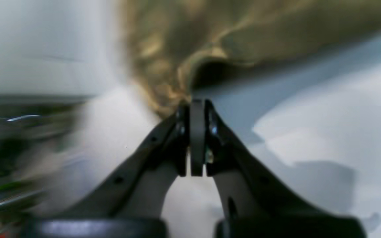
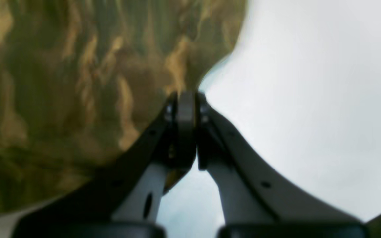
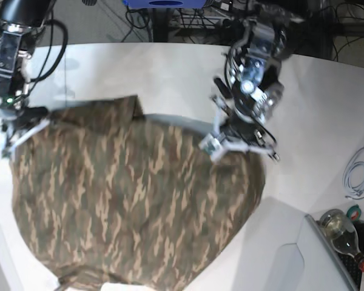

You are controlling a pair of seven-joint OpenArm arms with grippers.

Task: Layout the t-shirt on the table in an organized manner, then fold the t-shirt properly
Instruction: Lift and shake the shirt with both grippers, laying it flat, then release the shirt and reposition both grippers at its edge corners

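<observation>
Next, my left gripper lets go of the t-shirt's upper edge on the bare white table [image 3: 211,94], just past the shadow of the cloth.
The camouflage t-shirt [image 3: 133,200] is spread wide over the white table [image 3: 327,103], stretched between my two grippers, and its lower part runs out of the base view's bottom edge. On that view's right, my left gripper [image 3: 221,144] is shut on one upper edge of the cloth. In the blurred left wrist view its jaws meet at the left gripper [image 1: 197,103], pinching a bunched point of the t-shirt [image 1: 184,49]. On the base view's left, my right gripper [image 3: 15,130] is shut on the other upper corner. Seen from the wrist, the right gripper [image 2: 186,96] clamps the edge of the t-shirt [image 2: 78,99].
A glass bottle [image 3: 343,233] lies at the lower right beside a raised white panel [image 3: 291,254]. A coiled white cable [image 3: 359,173] rests near the right edge. Dark cables and a blue object [image 3: 164,3] sit beyond the table's curved far edge.
</observation>
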